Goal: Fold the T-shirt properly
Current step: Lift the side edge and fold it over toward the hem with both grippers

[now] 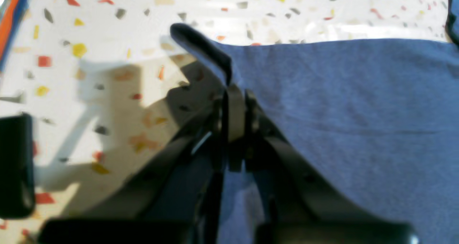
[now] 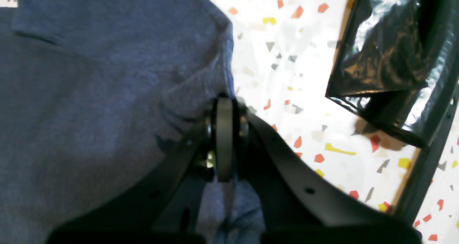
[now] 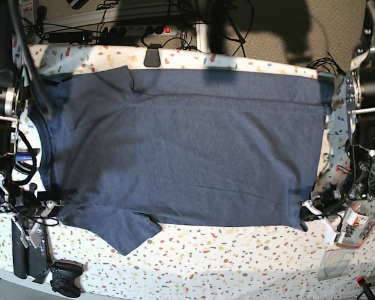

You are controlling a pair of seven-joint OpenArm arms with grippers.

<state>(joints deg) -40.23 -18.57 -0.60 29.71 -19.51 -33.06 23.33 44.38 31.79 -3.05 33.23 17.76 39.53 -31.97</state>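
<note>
My left gripper will let go of the T-shirt's far hem corner beside the T-shirt's folded near part at the hem end [image 3: 324, 123].
The dark navy T-shirt [image 3: 187, 150] lies spread across the speckled table [image 3: 237, 256] with its far edge held by both grippers, its plain side up, neck end at the base view's left, hem at the right. At the far hem corner, my left gripper [image 3: 303, 214] is shut on the cloth. The left wrist view shows that gripper [image 1: 235, 93] pinching the T-shirt [image 1: 340, 111] at its edge, with fabric bunched between the jaws. Near the lower sleeve, my right gripper [image 3: 55, 205] is shut on the shirt's edge. From the right wrist view, this gripper [image 2: 225, 106] clamps a fold of the T-shirt [image 2: 89, 93].
A crumpled black plastic bag [image 2: 387, 57] lies in front of the right gripper. A game controller [image 3: 65, 278] sits at the front left corner. A black clamp [image 3: 152, 57] and a power strip [image 3: 144, 30] are at the back edge. Cables hang at both sides.
</note>
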